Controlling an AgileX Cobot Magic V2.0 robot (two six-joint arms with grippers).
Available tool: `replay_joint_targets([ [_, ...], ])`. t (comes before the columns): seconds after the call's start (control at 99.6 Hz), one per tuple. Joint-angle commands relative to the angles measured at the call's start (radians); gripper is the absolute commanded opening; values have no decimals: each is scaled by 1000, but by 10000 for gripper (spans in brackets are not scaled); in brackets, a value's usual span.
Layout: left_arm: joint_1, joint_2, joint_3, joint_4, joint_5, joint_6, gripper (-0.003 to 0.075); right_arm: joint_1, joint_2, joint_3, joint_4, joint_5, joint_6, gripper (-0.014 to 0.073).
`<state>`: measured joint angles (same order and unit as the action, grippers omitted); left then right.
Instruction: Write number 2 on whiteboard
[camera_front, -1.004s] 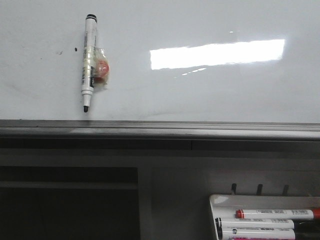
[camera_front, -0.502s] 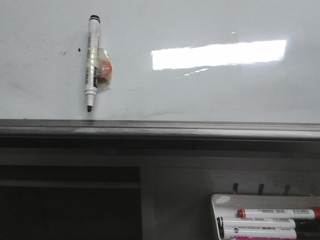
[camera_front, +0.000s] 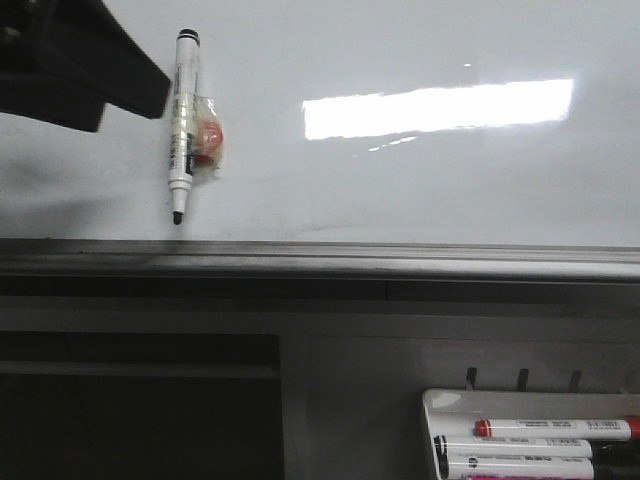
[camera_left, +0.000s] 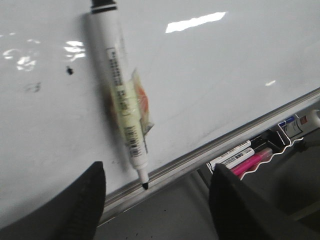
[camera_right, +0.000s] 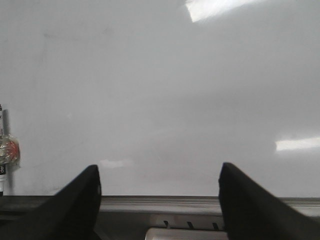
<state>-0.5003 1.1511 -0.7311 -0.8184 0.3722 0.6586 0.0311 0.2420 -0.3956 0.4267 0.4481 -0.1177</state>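
The robot's right gripper will close on the upper end of the white marker (camera_front: 187, 66) (camera_right: 1, 119), above the orange-red blob, because the black tip has to stay free for writing.
The whiteboard (camera_front: 420, 180) is glossy white with a grey metal edge (camera_front: 400, 262); no number 2 shows on it. A white marker with a black tip (camera_front: 181, 120) sits on the board, tip down, with an orange-red blob taped to its side. My left gripper (camera_left: 159, 167) is open and empty, its jaws wide apart on either side of the marker's tip (camera_left: 145, 185) and short of the marker (camera_left: 117, 85). The left arm (camera_front: 75, 65) shows as a dark shape just left of the marker. My right gripper (camera_right: 159, 166) is open and empty, facing bare board (camera_right: 160, 75).
A white tray (camera_front: 440, 405) with several markers hangs below the board at the right; it also shows in the left wrist view (camera_left: 277, 135). Small black specks (camera_left: 70, 70) mark the board left of the marker. A dark shelf recess (camera_front: 130, 400) lies under the board edge.
The dark left arm has come into the front view at the top left, beside the marker, and now covers the specks. The marker has not moved on the board.
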Motion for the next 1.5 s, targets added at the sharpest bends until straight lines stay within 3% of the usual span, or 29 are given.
replay_joint_targets([
  [0.0,-32,43,-46,-32,-87,-15,405,0,19,-26,5,-80,-12,449],
  [0.221,-32,145,-48,-39,-144,-40,399,0,19,-26,5,-76,-12,449],
  [0.532,-32,219,-48,-64,-198,-40,289,0,19,-26,5,-76,-12,449],
  [0.602,-32,227,-48,-64,-203,-40,214,3,19,-26,5,-76,-12,449],
  [0.713,-32,227,-48,-64,-205,-40,-20,31,19,-26,5,-74,-12,449],
  [0.974,-53,163,-48,-50,-83,-22,-20,139,30,-88,17,40,-173,449],
  [1.165,-173,-10,-48,-28,130,261,-20,265,118,-187,201,163,-458,449],
  [1.255,-246,-90,-48,73,190,380,-20,349,180,-229,303,198,-594,449],
  [1.345,-322,-158,-48,263,195,396,-20,437,250,-262,376,206,-707,449],
  [1.486,-392,-200,-48,441,196,396,-20,551,360,-296,396,185,-746,449],
])
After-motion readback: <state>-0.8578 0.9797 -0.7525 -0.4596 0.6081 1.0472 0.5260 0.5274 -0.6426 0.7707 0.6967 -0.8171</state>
